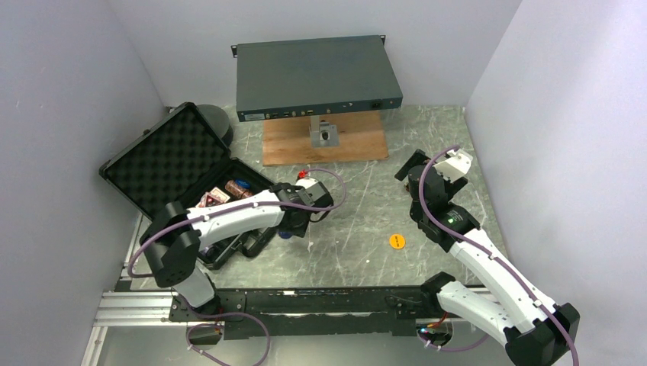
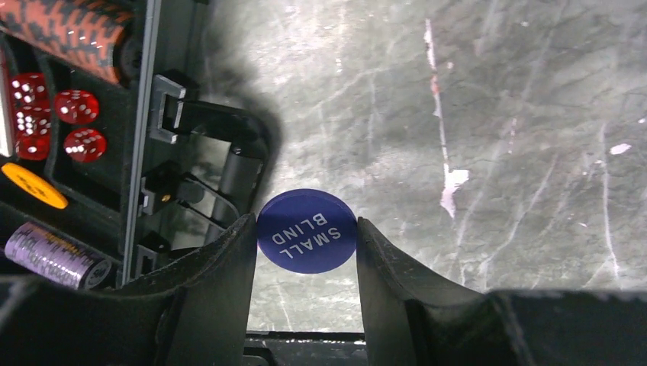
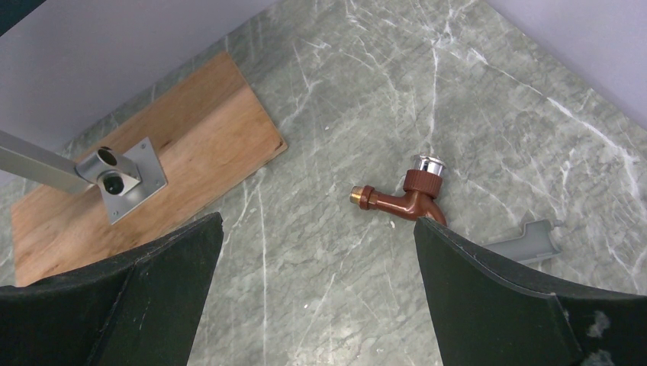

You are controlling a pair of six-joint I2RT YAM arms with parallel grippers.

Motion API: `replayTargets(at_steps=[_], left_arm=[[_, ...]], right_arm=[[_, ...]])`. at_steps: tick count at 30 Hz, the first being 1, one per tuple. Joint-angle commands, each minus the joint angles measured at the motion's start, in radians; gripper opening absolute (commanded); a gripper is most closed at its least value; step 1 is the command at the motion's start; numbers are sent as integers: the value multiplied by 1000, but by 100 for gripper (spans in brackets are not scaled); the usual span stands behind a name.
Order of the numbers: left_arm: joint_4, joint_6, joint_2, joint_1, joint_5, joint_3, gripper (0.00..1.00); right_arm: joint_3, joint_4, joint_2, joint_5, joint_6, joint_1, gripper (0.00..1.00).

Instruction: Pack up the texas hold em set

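The blue disc will go down on the orange disc inside the black case (image 1: pixel 208 226) (image 2: pixel 34 185), put there by my left gripper.
The black foam-lined case (image 1: pixel 164 164) lies open at the left. In the left wrist view its tray holds five red dice (image 2: pixel 76 107), an orange disc (image 2: pixel 34 187), a purple chip roll (image 2: pixel 53 255) and a brown chip roll (image 2: pixel 76 30). My left gripper (image 2: pixel 305 223) is shut on a blue "SMALL BLIND" disc (image 2: pixel 307 231), held edge to edge over the table just right of the case handle (image 2: pixel 236 175). Another orange disc (image 1: pixel 397 241) lies on the table centre-right. My right gripper (image 1: pixel 439 164) hangs open above the table (image 3: pixel 317 229).
A big flat grey metal box (image 1: pixel 317 76) stands on a post over a wooden board (image 1: pixel 324 141) at the back. A black spool (image 1: pixel 217 122) sits behind the case. A brown tap (image 3: pixel 404 200) and a grey plastic piece (image 3: pixel 526 242) lie near my right gripper.
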State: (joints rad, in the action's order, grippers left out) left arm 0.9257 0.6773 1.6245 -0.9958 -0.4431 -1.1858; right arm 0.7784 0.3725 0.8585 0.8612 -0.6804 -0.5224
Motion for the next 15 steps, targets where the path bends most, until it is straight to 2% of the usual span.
replayTargets(at_steps=[1, 15], left_arm=[[22, 15, -82, 31, -39, 25, 36], [97, 20, -275, 134, -104, 119, 38]], right_arm=[[-2, -32, 1, 6, 8, 3, 100], [-1, -32, 2, 4, 8, 2, 100]])
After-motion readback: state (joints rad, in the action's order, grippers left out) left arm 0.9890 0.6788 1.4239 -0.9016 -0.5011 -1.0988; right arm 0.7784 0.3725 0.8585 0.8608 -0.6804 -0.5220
